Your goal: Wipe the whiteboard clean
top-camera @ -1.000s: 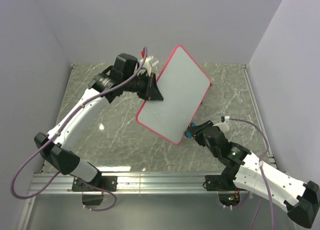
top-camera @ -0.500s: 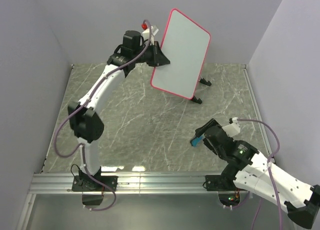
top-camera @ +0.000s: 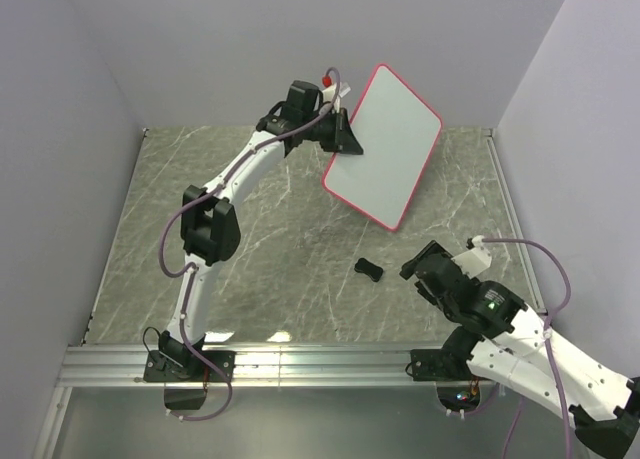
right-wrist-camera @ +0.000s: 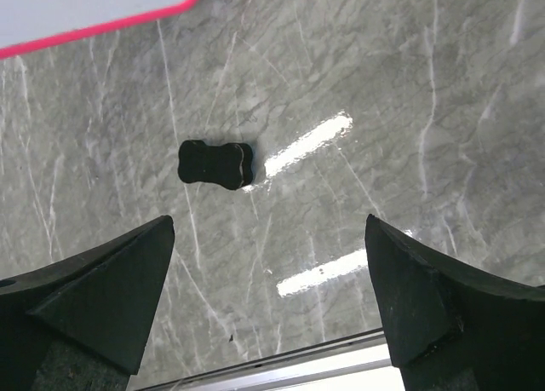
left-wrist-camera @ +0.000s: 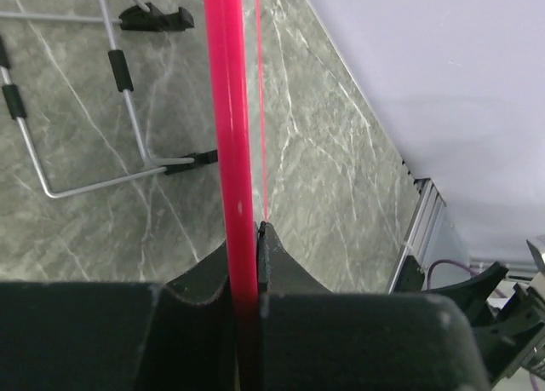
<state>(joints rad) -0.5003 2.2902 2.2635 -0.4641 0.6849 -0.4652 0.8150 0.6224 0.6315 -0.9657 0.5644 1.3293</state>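
The whiteboard is in my left gripper. It will let go of the whiteboard on the wire stand with black feet [top-camera: 381,159] [left-wrist-camera: 102,101], toward the far side of the table.
The whiteboard [top-camera: 385,147], white with a pink-red frame and a blank face, is held tilted in the air over the far right of the table. My left gripper [top-camera: 343,137] is shut on its left edge. In the left wrist view the pink frame [left-wrist-camera: 228,110] runs straight up from between the shut left gripper [left-wrist-camera: 247,238]. A small black eraser [top-camera: 369,269] lies on the marble. My right gripper [top-camera: 420,267] hovers just right of it, open and empty. In the right wrist view the eraser [right-wrist-camera: 215,163] lies ahead of the wide-open right gripper [right-wrist-camera: 268,280], with a corner of the whiteboard [right-wrist-camera: 85,8] above.
A wire stand [left-wrist-camera: 85,180] with black feet lies on the table below the board, seen in the left wrist view. The marble table [top-camera: 250,249] has grey walls on three sides and an aluminium rail [top-camera: 300,359] along its near edge.
The left arm has swung the board to the right, still raised. The right gripper has opened and let go of the eraser, which now lies on the table.
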